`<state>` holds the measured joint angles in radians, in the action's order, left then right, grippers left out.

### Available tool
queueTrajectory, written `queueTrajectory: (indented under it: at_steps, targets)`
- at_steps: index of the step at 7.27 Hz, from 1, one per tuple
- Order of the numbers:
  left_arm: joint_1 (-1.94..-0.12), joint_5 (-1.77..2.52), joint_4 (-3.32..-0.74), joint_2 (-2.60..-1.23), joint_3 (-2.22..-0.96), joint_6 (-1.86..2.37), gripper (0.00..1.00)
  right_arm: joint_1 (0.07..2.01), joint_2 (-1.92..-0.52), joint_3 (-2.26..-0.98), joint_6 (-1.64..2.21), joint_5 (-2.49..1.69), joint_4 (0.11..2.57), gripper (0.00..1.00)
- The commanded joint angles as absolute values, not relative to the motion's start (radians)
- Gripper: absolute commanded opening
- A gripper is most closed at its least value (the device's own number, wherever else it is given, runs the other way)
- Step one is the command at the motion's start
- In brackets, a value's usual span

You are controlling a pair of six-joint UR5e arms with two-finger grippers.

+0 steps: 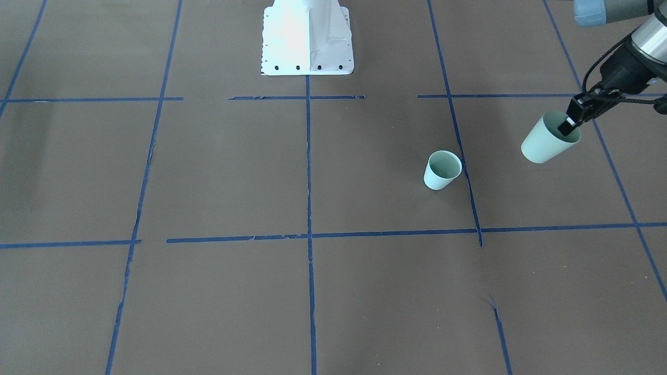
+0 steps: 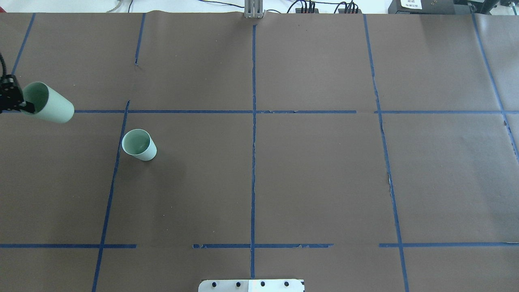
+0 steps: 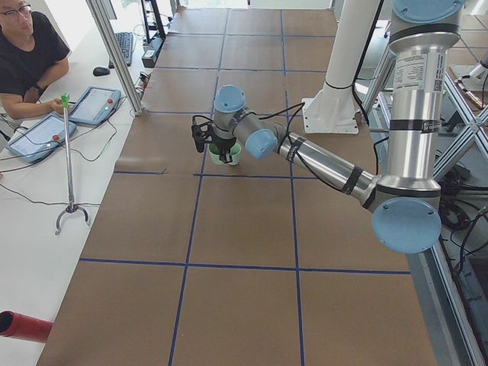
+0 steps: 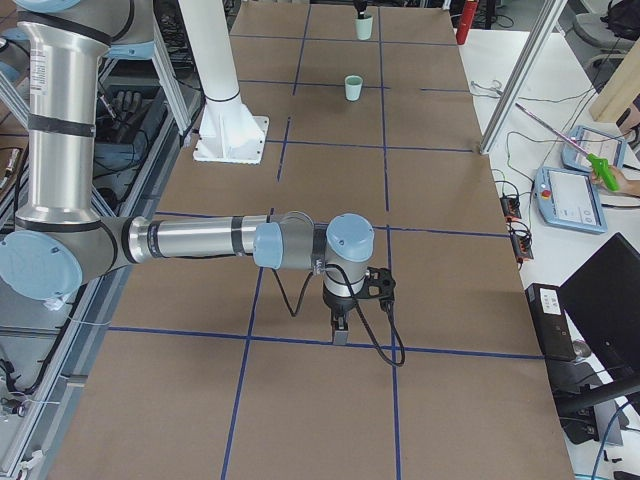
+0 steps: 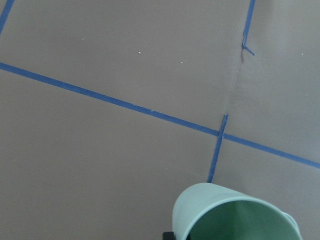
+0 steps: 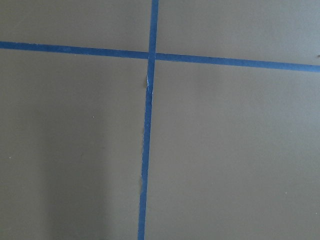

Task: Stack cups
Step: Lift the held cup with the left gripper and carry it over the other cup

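Note:
Next, my left gripper lets go of the cup it is holding, now upright above the table, inside the mint-green cup (image 1: pixel 444 166) that is standing upright next to the blue tape line.
Two pale mint-green cups are in view. One cup (image 1: pixel 442 170) stands upright on the brown table; it also shows in the overhead view (image 2: pixel 139 144). My left gripper (image 1: pixel 568 125) is shut on the rim of the other cup (image 1: pixel 547 145), one finger inside it, and holds it upright above the table, off to the side of the standing cup. The held cup also shows in the overhead view (image 2: pixel 52 106) and in the left wrist view (image 5: pixel 227 215). My right gripper (image 4: pixel 340 335) shows only in the exterior right view, far from both cups; I cannot tell if it is open or shut.
The robot's white base (image 1: pixel 307 36) stands at the table's edge. Blue tape lines (image 2: pixel 253 142) mark a grid on the brown paper. An operator (image 3: pixel 27 46) sits beside the table with tablets (image 3: pixel 93 105). A stand (image 3: pixel 70 152) is beside the table.

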<state>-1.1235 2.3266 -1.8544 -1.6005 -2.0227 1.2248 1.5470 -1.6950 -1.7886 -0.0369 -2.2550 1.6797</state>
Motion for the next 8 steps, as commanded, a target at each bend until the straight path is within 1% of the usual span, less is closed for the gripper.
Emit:
queueTrajectory:
  at_steps: [1,2,3,8]
  targets:
    - [-0.921,2.217,-1.818,-1.687,-2.022,1.489,0.00,1.548,-1.695,-1.789,-0.037,-2.255,1.680,1.00]
    - [-0.889,2.160,-1.721,-1.762,-2.016,1.500,0.00,1.548,-1.695,-1.789,-0.037,-2.255,1.680,1.00]
    - [-0.850,2.113,-1.666,-1.807,-2.008,1.503,0.00,1.548,-1.695,-1.789,-0.037,-2.255,1.678,1.00]
    - [-0.810,2.082,-1.667,-1.809,-1.974,1.502,0.00,1.548,-1.695,-1.789,-0.037,-2.256,1.680,1.00]
